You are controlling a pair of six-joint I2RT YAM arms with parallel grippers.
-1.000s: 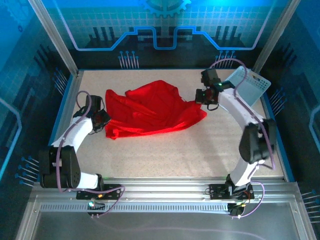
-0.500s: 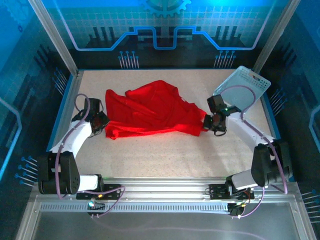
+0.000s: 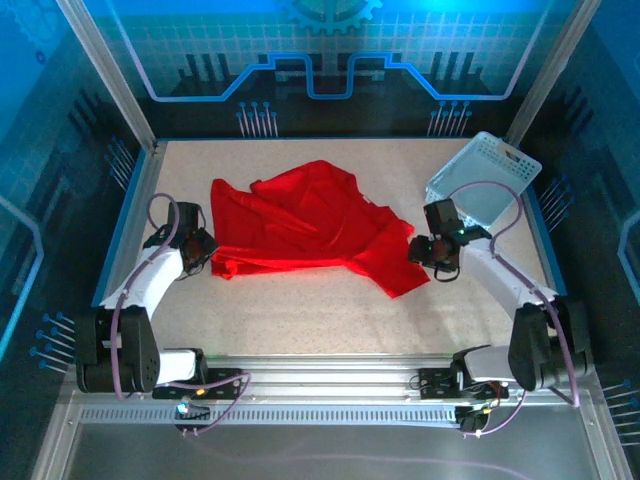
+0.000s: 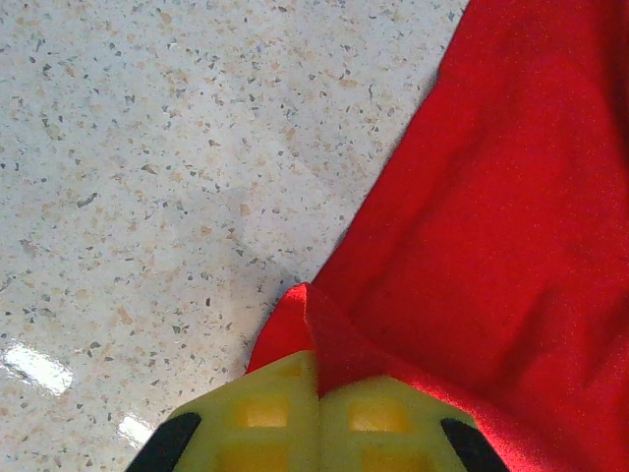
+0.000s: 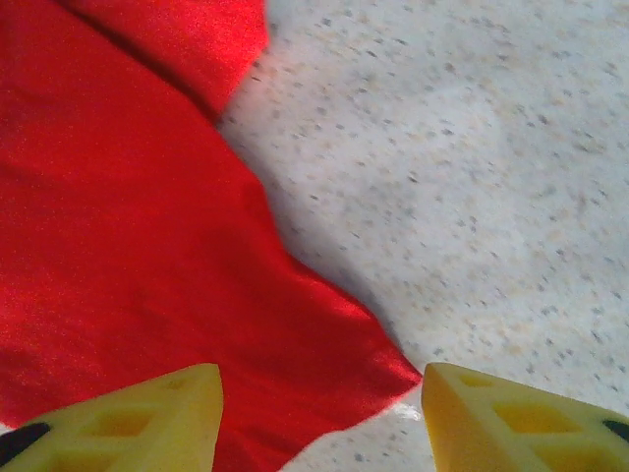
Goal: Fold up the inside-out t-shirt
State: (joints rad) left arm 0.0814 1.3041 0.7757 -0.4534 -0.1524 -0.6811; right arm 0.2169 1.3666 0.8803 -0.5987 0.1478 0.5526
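Observation:
The t-shirt is lying rumpled with its pointed corner loose, so I will use my right gripper to pinch that corner [image 5: 391, 374] before both grippers lift and stretch the t-shirt.
The inside-out t-shirt [image 3: 300, 225] is a bright red cloth, spread and rumpled across the middle of the table. My left gripper [image 3: 205, 252] is at its near left corner. In the left wrist view this gripper [image 4: 319, 393] is shut, with a fold of the red t-shirt [image 4: 491, 197] pinched between its yellow fingers. My right gripper [image 3: 426, 250] is at the shirt's near right corner. It stands open in the right wrist view [image 5: 319, 393], and a pointed corner of the t-shirt [image 5: 118, 216] lies flat on the table between and below its fingertips, loose.
A light blue mesh basket [image 3: 485, 180] stands tilted at the back right, just beyond my right arm. The speckled table [image 3: 300, 310] has bare surface in front of the shirt. Blue rails [image 3: 125, 215] edge the table left and right.
My right gripper pulled the shirt's right corner toward the near side, then opened and let it go. My left gripper stayed shut on the left corner, almost still.

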